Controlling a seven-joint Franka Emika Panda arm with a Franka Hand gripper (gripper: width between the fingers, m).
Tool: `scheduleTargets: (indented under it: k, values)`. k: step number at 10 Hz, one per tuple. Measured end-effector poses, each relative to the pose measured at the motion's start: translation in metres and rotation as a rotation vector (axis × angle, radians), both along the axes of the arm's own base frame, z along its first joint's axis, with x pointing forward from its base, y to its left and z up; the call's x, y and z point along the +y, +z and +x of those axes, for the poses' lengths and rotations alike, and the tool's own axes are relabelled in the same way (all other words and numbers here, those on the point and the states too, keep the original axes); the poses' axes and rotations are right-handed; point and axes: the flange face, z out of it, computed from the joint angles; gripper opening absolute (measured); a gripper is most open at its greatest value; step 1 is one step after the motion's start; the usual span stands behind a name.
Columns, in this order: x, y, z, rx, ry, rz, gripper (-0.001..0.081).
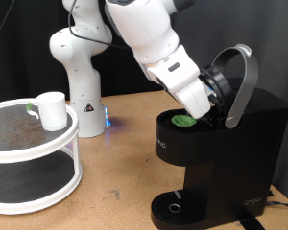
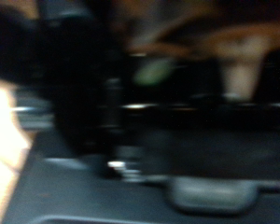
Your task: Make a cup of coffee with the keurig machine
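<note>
My gripper has its next spot at the top of the raised lid handle (image 1: 242,49) on the keurig machine. It should go up there and close.
The black keurig machine (image 1: 216,153) stands at the exterior view's right with its silver-grey lid handle (image 1: 242,81) raised and the lid open. A small dark pod with a green top (image 1: 184,121) sits in the open pod chamber. My gripper (image 1: 213,96) is at the end of the white arm, just above and beside the chamber, under the raised lid; its fingers are hidden. The white mug (image 1: 52,110) stands on the upper shelf of the round rack at the left. The round drip tray (image 1: 175,206) is bare. The wrist view is blurred; a green blob (image 2: 155,69) shows among dark machine parts.
A white two-tier round rack (image 1: 34,163) with dark mesh shelves stands at the exterior view's left. The robot's white base (image 1: 82,91) is behind it, with a blue light. The wooden table (image 1: 120,168) runs between rack and machine.
</note>
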Motion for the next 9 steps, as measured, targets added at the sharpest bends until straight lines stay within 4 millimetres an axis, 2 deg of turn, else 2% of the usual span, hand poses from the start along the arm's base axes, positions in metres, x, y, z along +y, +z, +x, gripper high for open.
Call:
scheduleTargets:
  k: [3, 6, 9]
  values:
    - [-0.009, 0.020, 0.009, -0.150, -0.066, 0.051, 0.0807]
    - [-0.031, 0.041, 0.001, -0.129, -0.019, 0.018, 0.0807]
    - [-0.035, 0.044, -0.001, -0.136, -0.020, 0.039, 0.0807]
